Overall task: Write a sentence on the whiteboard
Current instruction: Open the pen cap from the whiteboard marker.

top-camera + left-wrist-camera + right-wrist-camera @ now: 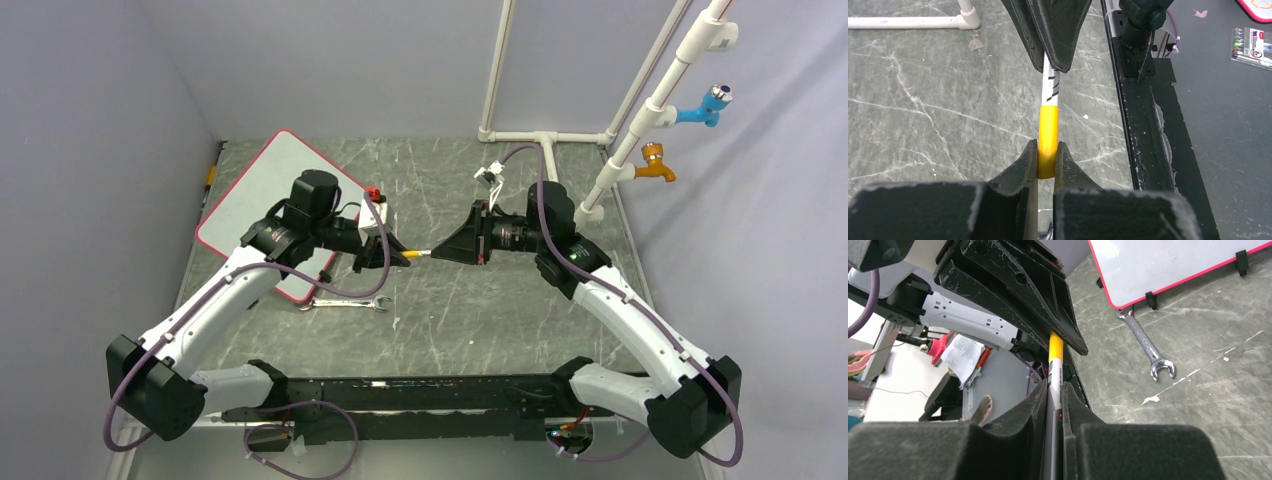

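Observation:
I will release the yellow cap from my left gripper on the table [398,313] just beside the wrench's open jaw. The cap is still above the table's middle.
The whiteboard [255,190], white with a red-pink rim, lies flat at the table's back left; a corner of it [1158,265] shows in the right wrist view. A marker [425,254] hangs level above the table's middle, between both grippers. My left gripper [1047,147] is shut on its yellow cap [1048,132]. My right gripper [1051,390] is shut on the white-grey barrel [1054,377]. In the top view the left gripper [398,256] and right gripper [442,253] face each other tip to tip, to the right of the board.
A metal wrench [348,302] lies on the table by the board's near corner. A white PVC pipe frame [545,135] stands at the back right, with a blue tap [705,105] and an orange tap [657,165]. A marker pack [1250,45] lies beyond the table's black front rail.

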Robot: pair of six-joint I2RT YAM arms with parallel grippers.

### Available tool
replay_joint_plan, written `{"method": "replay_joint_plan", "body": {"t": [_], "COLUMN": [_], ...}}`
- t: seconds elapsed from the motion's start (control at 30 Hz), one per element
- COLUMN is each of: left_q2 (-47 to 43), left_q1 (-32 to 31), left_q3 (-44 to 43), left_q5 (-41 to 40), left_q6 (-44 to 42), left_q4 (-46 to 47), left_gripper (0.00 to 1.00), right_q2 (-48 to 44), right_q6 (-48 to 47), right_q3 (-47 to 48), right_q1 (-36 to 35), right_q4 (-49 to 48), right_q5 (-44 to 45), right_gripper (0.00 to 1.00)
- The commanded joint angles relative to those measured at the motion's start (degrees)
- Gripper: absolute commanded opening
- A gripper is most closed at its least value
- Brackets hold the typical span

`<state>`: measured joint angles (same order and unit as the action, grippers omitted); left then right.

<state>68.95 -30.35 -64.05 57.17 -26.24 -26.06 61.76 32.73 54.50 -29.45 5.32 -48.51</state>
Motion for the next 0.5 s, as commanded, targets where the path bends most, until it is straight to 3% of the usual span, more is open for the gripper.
{"method": "replay_joint_plan", "body": {"t": [0.0, 0.47], "left_q2": [-0.13, -0.47], "left_q1": [1.31, 3.16], "left_q3": [-2.10, 0.25], "left_q5": [-2.02, -3.40], "left_q6": [-2.25, 0.56], "left_q4": [-3.36, -1.13], "left_gripper": [0.00, 0.00], "right_q2": [-3.97, -8.17], "right_q6": [-1.26, -0.22], "right_q3": [1.95, -0.62], "right_q1": [1.31, 7.03], "right_q4": [1.86, 3.46], "right_q5": [-1.35, -4.33], "right_gripper": [0.00, 0.00]}}
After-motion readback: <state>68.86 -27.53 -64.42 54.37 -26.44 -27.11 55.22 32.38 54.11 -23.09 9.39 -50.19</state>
